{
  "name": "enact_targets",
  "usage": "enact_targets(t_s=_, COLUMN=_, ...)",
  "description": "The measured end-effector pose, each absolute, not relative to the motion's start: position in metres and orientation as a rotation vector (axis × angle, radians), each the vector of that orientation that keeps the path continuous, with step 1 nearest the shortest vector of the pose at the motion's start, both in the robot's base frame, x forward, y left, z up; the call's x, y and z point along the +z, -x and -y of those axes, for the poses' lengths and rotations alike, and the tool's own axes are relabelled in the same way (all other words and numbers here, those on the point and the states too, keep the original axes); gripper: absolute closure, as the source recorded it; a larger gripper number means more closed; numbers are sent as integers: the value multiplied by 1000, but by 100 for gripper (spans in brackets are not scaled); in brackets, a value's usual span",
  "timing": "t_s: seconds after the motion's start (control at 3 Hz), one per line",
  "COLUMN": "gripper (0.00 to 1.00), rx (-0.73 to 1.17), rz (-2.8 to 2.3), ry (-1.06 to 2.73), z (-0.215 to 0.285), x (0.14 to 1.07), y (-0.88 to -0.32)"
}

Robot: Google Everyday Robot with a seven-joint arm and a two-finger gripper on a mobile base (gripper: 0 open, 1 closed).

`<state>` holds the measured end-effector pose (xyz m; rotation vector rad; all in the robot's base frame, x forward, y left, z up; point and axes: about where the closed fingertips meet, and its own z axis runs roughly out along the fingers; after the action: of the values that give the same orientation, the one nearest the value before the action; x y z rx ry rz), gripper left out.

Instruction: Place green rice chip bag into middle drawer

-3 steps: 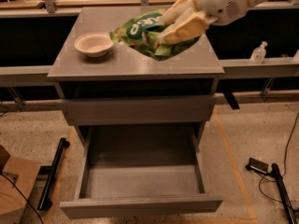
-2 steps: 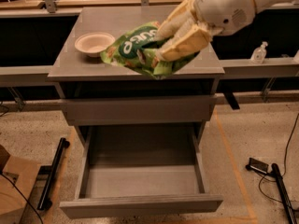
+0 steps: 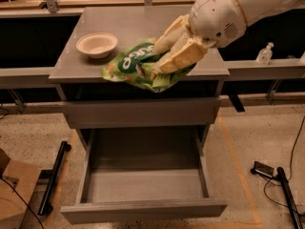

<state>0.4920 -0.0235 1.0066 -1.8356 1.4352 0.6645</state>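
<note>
Next, my gripper sets the green rice chip bag down at the centre of the middle drawer's grey bottom [image 3: 143, 166]. The bag now hangs tilted above that drawer.
My gripper [image 3: 157, 56] reaches in from the upper right and is shut on the green rice chip bag [image 3: 136, 66]. The bag hangs tilted over the front edge of the grey cabinet top [image 3: 143, 23], lifted off it. The middle drawer [image 3: 143, 185] stands pulled open below, its grey floor bare. The bag is above and behind the drawer's opening. The pale fingers [image 3: 183, 56] cover the bag's right part.
A cream round bowl [image 3: 97, 44] sits on the cabinet top at the left. The closed top drawer front [image 3: 140, 111] is above the open one. A cardboard box [image 3: 14, 190] is at lower left, cables and a black tool [image 3: 281, 180] on the floor at right, a clear bottle [image 3: 264, 54] on the right shelf.
The gripper has carried the bag forward and down, from over the back of the cabinet top to its front edge. The rest of the view has stayed the same.
</note>
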Motion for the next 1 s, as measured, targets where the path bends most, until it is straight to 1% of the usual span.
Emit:
enact_targets(t_s=0.33, gripper=100, rx=804, rz=-1412, ry=1805, z=10, x=959, y=-489)
enact_targets(t_s=0.67, gripper=100, rx=955, rz=-1379, ry=1776, z=-9, x=888, y=-472)
enact_targets(t_s=1.0, gripper=100, rx=1047, rz=-1390, ry=1756, z=-21, x=804, y=-456)
